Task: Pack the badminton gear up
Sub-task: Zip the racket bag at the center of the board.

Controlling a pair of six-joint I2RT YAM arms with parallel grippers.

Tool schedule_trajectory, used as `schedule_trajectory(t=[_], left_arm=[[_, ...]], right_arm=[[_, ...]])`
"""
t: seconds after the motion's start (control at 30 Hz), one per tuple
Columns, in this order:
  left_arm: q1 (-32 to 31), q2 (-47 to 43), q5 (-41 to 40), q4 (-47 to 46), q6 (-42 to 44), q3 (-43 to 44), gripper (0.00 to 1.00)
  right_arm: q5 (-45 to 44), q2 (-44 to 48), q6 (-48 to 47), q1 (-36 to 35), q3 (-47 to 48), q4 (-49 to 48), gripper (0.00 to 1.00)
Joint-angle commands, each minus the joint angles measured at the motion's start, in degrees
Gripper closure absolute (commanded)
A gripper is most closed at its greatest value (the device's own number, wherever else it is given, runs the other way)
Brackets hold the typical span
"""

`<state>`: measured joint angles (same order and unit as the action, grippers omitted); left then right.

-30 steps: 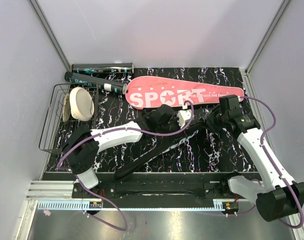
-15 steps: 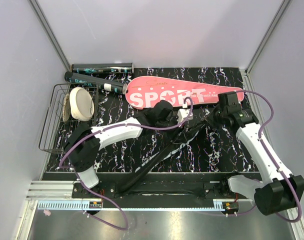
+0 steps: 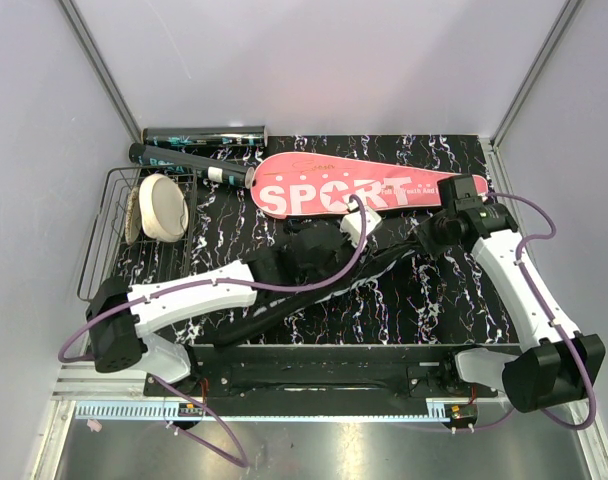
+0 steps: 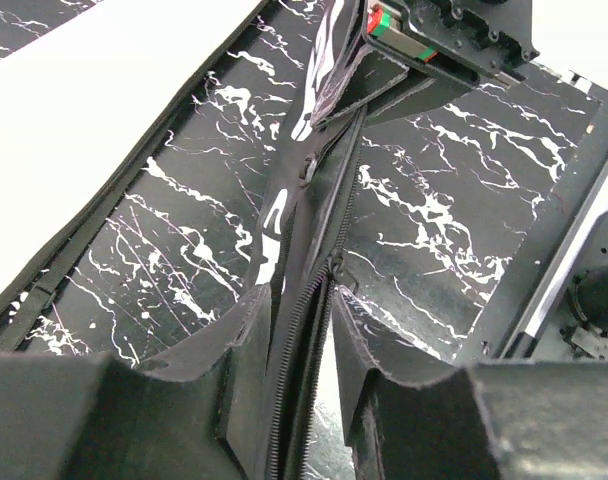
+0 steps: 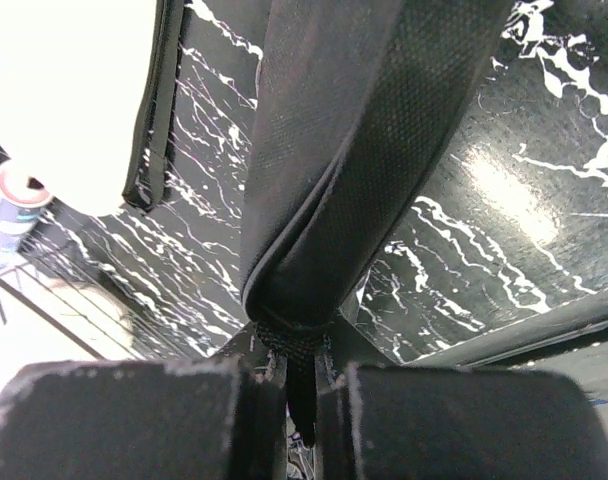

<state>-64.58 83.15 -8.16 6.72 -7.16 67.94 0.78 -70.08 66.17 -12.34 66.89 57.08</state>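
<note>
The zipper pull lies beyond my left gripper's fingers straddling the zipper edge, so I will back off, turn it and take the zipper pull [image 4: 342,273].
A long black bag [image 3: 284,312] lies slantwise from the near edge toward the right, its zipper partly undone [image 4: 304,210]. My left gripper [image 3: 329,258] is over its middle and open [image 4: 302,312]. The zipper edge runs between the fingers, with a gap on the right side. My right gripper [image 3: 430,236] is shut [image 5: 302,395] on the thin webbing tab at the bag's far end [image 5: 354,120]. The pink "SPORT" case [image 3: 364,188] lies behind them, with a second dark tube lying against its left end. A dark tube [image 3: 204,134] rests against the back wall.
A black wire basket [image 3: 102,250] stands at the left edge with a cream round disc [image 3: 162,206] inside it. Walls close in the table on three sides. The table's near rail [image 3: 314,360] runs between the arm bases.
My left gripper has opened and let go of the bag's zipper edge, and the left arm has risen. My right gripper has shut on the bag's end tab.
</note>
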Motion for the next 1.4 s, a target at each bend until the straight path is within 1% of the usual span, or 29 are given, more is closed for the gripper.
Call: schedule_trajectory(t=[0.0,0.03,0.07,0.1,0.2,0.23,0.27,0.33,0.4,0.43,0.5,0.53,0.57,0.63,0.73,0.8,0.93,1.0,1.07,1.3,1.33,1.37], left_arm=[[-1.0,1.1,-8.6,-0.5,-0.9,2.2,0.65],[-1.0,1.4,-9.8,0.0,-2.1,2.5,0.64],[-1.0,2.2,-10.3,0.6,-2.7,3.9,0.63],[-1.1,2.5,-10.5,1.0,-3.1,4.6,0.59],[-1.3,4.4,-11.9,1.3,-4.8,6.1,0.58],[-1.3,5.0,-13.5,2.1,-6.3,6.7,0.66],[-1.3,6.2,-14.3,2.8,-7.2,8.3,0.69],[-1.4,7.5,-15.9,5.9,-11.3,10.4,0.71],[-1.4,9.1,-15.9,8.3,-14.1,13.3,0.67],[-1.4,9.6,-15.2,10.4,-17.1,14.1,0.61],[-1.1,10.2,-14.0,11.8,-20.3,15.0,0.54],[-0.7,10.4,-11.4,13.1,-24.0,15.3,0.50],[-0.6,10.6,-11.3,14.6,-25.9,16.1,0.46],[-0.1,10.1,-10.3,16.6,-29.6,16.3,0.44],[1.8,8.4,-6.5,17.9,-34.1,15.7,0.44],[2.9,7.0,-5.0,17.9,-35.3,14.9,0.44],[3.8,5.9,2.1,14.6,-35.9,13.2,0.48],[3.8,7.0,3.5,14.4,-35.7,13.8,0.52],[3.8,8.5,4.6,15.1,-35.7,14.8,0.58],[2.6,5.5,1.9,13.4,-37.0,12.2,0.58],[2.6,5.5,1.9,13.2,-37.3,11.9,0.54],[2.7,5.9,1.9,13.3,-37.5,11.9,0.53]], right_arm=[[7.4,-0.2,11.1,2.5,1.1,5.4,1.00],[7.9,0.2,12.6,2.8,0.4,5.0,1.00],[9.8,0.5,15.1,2.9,-0.4,2.0,1.00],[10.0,1.0,16.3,3.3,-2.2,0.9,1.00],[8.6,1.5,18.2,3.4,-2.7,-1.4,1.00],[8.2,1.3,18.1,3.4,-2.5,-1.5,1.00],[7.8,1.0,18.0,3.3,-2.2,-1.5,1.00],[7.2,0.0,17.8,3.4,-1.8,-1.3,1.00],[7.0,-0.9,17.6,3.5,-1.4,-0.9,1.00],[7.0,-1.2,17.4,3.4,-1.2,-0.7,1.00],[6.8,-1.5,17.2,3.5,-1.0,-0.2,1.00],[6.8,-1.5,17.2,3.5,-1.0,-0.1,1.00],[6.6,-1.4,17.1,3.5,-1.1,-0.2,1.00],[6.4,-1.1,17.2,3.5,-1.4,-0.3,1.00],[5.9,-0.7,17.2,3.4,-1.4,-0.3,1.00],[5.1,-0.4,17.2,3.6,-1.4,-0.3,1.00],[5.1,0.6,18.5,3.6,-2.1,-0.8,1.00],[7.1,0.3,19.3,3.6,-2.9,-2.0,1.00],[8.0,-0.1,19.2,3.6,-2.8,-1.7,1.00],[8.0,-1.7,17.1,3.6,-0.9,0.0,1.00],[8.1,-1.6,17.5,3.6,-1.0,0.0,1.00],[8.1,-1.5,17.7,3.6,-1.2,0.0,1.00]])
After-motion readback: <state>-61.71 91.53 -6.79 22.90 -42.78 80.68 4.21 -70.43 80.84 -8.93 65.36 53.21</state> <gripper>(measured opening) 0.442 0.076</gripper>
